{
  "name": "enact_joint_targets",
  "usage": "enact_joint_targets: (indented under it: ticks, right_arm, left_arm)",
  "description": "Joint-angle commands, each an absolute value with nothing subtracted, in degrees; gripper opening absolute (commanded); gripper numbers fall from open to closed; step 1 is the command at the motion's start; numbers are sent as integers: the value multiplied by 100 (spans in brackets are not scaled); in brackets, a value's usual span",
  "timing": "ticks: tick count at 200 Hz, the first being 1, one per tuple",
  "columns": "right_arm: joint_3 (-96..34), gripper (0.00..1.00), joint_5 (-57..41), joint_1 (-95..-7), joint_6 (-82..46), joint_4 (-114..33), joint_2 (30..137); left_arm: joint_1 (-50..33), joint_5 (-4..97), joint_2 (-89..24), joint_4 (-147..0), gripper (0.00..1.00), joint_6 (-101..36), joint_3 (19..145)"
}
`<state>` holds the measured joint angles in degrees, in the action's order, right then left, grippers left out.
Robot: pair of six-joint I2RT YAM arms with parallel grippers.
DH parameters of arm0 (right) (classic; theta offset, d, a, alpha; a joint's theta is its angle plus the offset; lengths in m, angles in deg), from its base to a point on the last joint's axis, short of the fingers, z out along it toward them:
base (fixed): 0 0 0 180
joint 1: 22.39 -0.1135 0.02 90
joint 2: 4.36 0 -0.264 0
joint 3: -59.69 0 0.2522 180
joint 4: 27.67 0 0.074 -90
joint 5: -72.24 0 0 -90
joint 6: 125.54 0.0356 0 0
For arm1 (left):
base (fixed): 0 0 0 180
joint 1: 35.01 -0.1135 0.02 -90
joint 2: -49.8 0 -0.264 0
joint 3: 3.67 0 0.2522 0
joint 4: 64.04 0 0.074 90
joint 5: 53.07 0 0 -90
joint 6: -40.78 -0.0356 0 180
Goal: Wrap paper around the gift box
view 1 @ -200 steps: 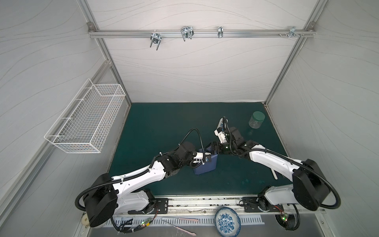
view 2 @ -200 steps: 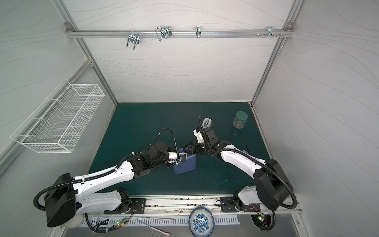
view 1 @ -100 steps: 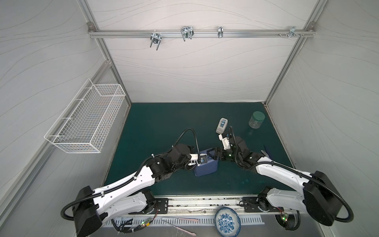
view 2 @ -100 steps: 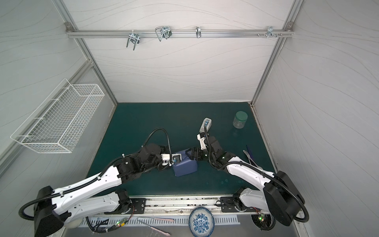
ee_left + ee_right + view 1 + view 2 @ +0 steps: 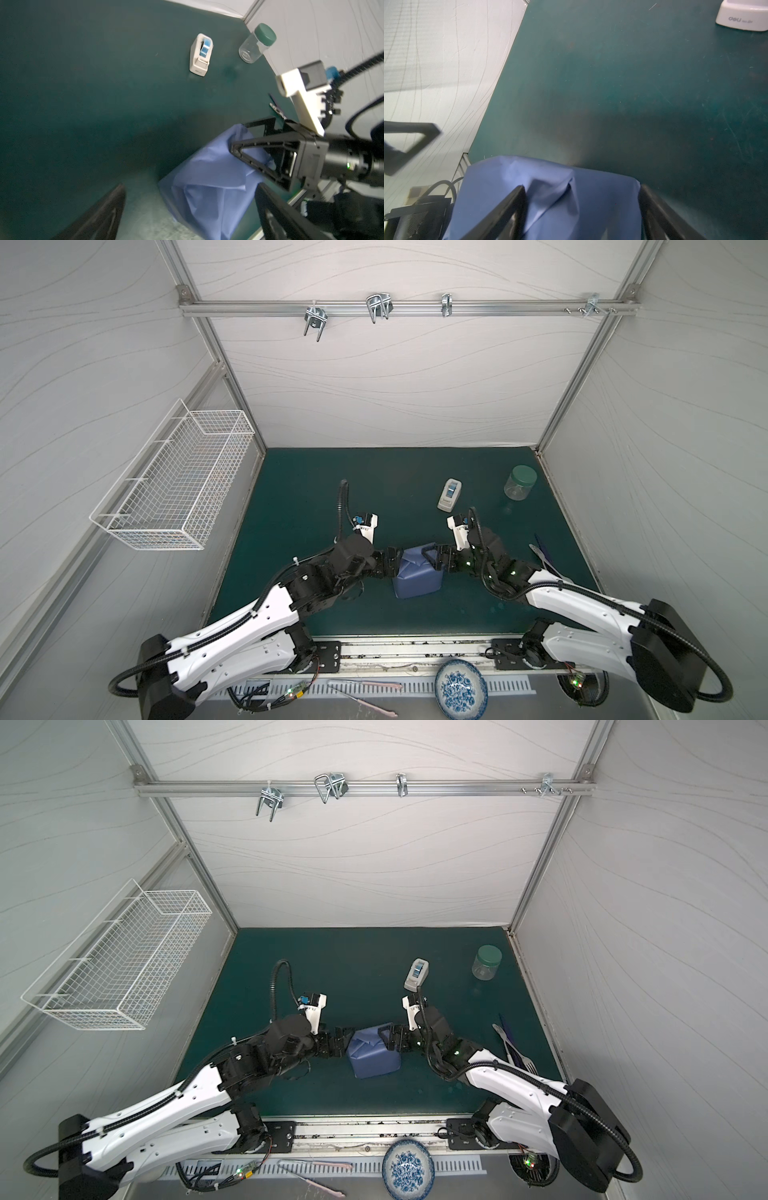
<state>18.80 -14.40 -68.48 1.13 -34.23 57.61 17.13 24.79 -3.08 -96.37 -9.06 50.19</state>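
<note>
Next, I close my right gripper on the white dispenser's tape, at the tape's loose end (image 5: 447, 498), between roll and cutter.
The blue paper (image 5: 417, 578) covers the gift box as a creased parcel on the green mat, in both top views (image 5: 374, 1056); the box itself is hidden. My left gripper (image 5: 392, 565) is open just off the parcel's left side; in the left wrist view its fingers (image 5: 99, 218) stand wide and the parcel (image 5: 207, 187) lies ahead between them, untouched. My right gripper (image 5: 432, 558) is at the parcel's right end with its jaws wide. In the right wrist view one of its fingers (image 5: 508, 209) lies over a folded flap and the other stands beside the parcel's edge.
A white tape dispenser (image 5: 450, 494) and a green-lidded clear jar (image 5: 519, 482) stand behind the parcel to the right. Utensils (image 5: 544, 556) lie by the right wall. A wire basket (image 5: 174, 481) hangs on the left wall. A patterned bowl (image 5: 460, 689) sits off the mat at the front.
My left gripper opened, let go of the paper and drew back to the left. My right gripper shifted slightly to the front at the parcel's right end.
</note>
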Motion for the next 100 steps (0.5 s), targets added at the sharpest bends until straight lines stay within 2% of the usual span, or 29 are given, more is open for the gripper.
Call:
enact_joint_targets:
  ticks: [1, 28, 100]
  right_arm:
    - [2086, 85, -1644, -6917, 53, -3963, 5715]
    - [2132, 84, -1669, -6937, 56, -3947, 5681]
    - [2186, 84, -1734, -6970, 72, -3900, 5743]
  left_arm:
    - [1569, 2830, -824, -8994, 99, 596, 5125]
    - [1239, 3547, -1304, -8617, 99, 938, 5004]
    - [1524, 3729, -1342, -8032, 98, 1480, 3976]
